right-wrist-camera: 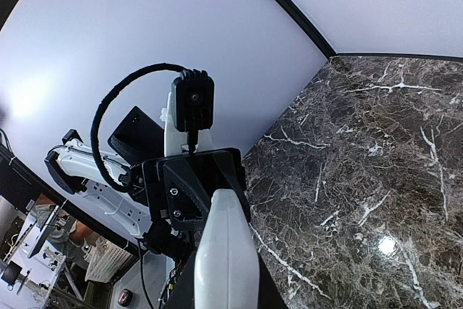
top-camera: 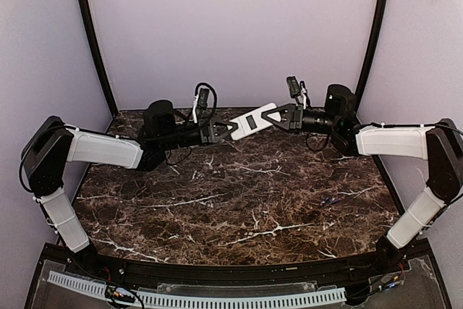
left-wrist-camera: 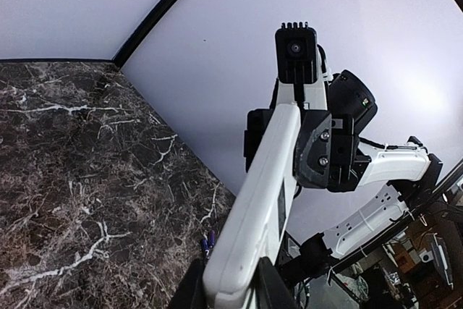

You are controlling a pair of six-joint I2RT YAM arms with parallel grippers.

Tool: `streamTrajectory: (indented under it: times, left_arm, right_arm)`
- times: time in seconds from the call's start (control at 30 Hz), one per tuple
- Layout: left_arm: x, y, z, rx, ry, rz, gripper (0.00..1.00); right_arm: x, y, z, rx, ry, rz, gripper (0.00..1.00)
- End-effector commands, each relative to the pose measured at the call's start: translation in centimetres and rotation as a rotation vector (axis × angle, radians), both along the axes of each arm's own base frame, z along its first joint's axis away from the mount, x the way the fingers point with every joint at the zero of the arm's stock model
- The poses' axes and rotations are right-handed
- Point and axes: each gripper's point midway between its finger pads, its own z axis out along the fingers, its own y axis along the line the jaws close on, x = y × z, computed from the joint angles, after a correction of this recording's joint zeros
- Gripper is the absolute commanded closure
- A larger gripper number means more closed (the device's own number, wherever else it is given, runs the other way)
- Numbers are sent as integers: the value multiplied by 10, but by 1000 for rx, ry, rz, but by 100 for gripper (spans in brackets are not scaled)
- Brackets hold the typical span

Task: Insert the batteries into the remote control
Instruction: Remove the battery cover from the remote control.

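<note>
I can see my left gripper clasping the remote control's end with the battery cover still on, so next I open it, pinch the cover's tip (left-wrist-camera: 228,296) and pull the cover off.
The remote control (top-camera: 255,121) hangs in the air above the back of the table, its white back with a dark rectangular recess facing up. My left gripper (top-camera: 235,129) is shut on its left end, and my right gripper (top-camera: 275,116) is shut on its right end. In the left wrist view the white remote control (left-wrist-camera: 260,193) runs from my left gripper (left-wrist-camera: 230,289) up to the other gripper. In the right wrist view the remote control (right-wrist-camera: 226,258) sits between the jaws of my right gripper (right-wrist-camera: 224,293). The batteries (top-camera: 329,199), dark bluish, lie together on the table at the right. They also show as batteries (left-wrist-camera: 208,242) in the left wrist view.
The dark marble table (top-camera: 231,200) has pale walls behind it and on both sides, with black corner posts (top-camera: 94,41). Both forearms reach inward across the back of the table.
</note>
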Motion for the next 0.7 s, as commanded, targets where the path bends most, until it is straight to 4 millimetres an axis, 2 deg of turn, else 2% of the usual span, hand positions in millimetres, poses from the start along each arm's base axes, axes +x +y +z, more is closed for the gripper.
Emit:
streamTrajectory:
  times: [0.0, 0.1, 0.17, 0.23, 0.3, 0.37, 0.47, 0.67]
  left_arm:
    - [-2, 1, 3, -3, -31, -14, 86]
    - [-3, 2, 3, -7, -32, -22, 88]
    - [-3, 1, 5, -12, -35, -26, 84]
    - [-3, 1, 6, -17, -35, -30, 76]
    - [-4, 0, 9, -22, -37, -40, 62]
    - [-5, -1, 8, -22, -36, -48, 58]
    - [-5, -1, 6, -12, -31, -46, 59]
    - [-5, 0, 3, -2, -27, -44, 78]
  right_arm:
    - [-4, 1, 19, 38, -48, 19, 100]
    - [-4, -3, 21, 46, -48, 16, 100]
    - [-4, -3, 21, 49, -46, 20, 100]
    - [-4, -3, 21, 52, -46, 21, 100]
    - [-5, -3, 20, 56, -43, 22, 100]
    - [-5, -4, 20, 57, -40, 20, 100]
    - [-4, -5, 20, 56, -43, 13, 100]
    - [-1, -7, 21, 44, -50, 0, 100]
